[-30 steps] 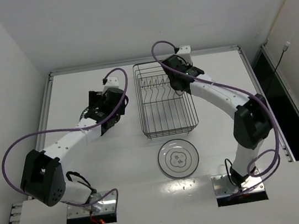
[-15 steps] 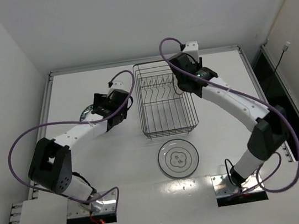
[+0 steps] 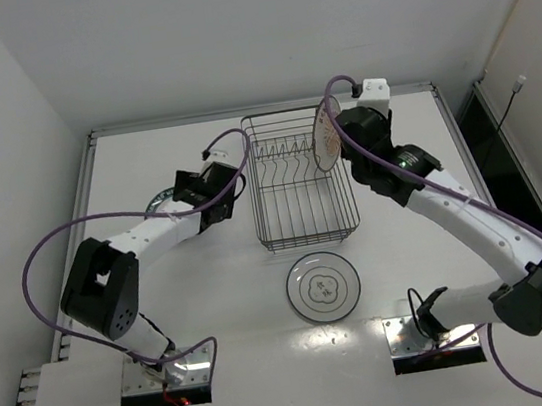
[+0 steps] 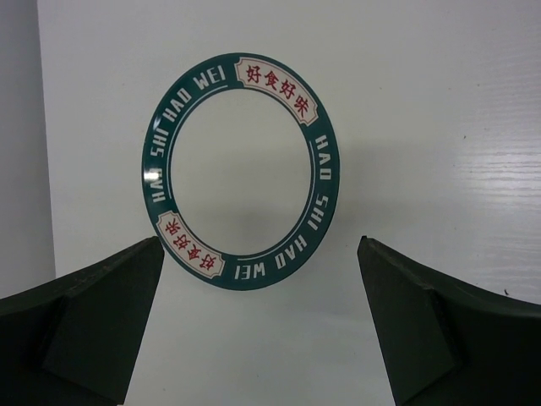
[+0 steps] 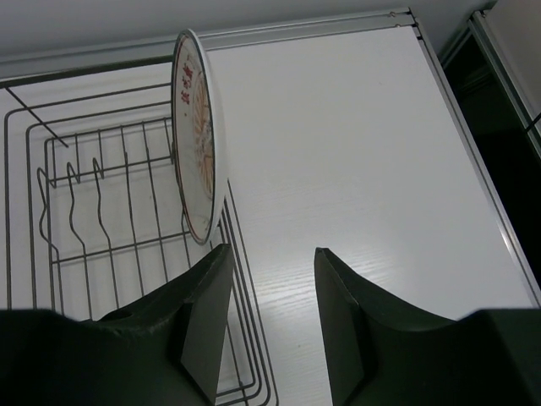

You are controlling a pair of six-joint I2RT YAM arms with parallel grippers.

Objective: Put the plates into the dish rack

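Observation:
The white plate overhangs the dish rack's side; my right gripper needs to grab the plate's upper edge (image 5: 216, 127) and move it farther in.
The dish rack (image 3: 300, 181) stands mid-table. A white plate with reddish decoration (image 3: 323, 139) stands on edge inside it against its right wall; it also shows in the right wrist view (image 5: 196, 135). My right gripper (image 3: 347, 155) (image 5: 270, 266) is open and empty, just right of that plate and not touching it. A teal-rimmed plate (image 4: 241, 169) lies flat on the table, mostly hidden under my left arm in the top view (image 3: 159, 201). My left gripper (image 3: 187, 191) (image 4: 262, 249) is open above its near edge. A dark-rimmed plate (image 3: 323, 286) lies flat in front of the rack.
The rack's upright tines (image 5: 93, 203) are to the left of the standing plate. A raised table rim (image 3: 258, 111) runs along the back. A dark gap (image 3: 485, 148) lies beyond the table's right edge.
My right gripper has drawn back to the right from over the rack, and the upright plate now shows at the rack's right wall. My left gripper has shifted slightly right.

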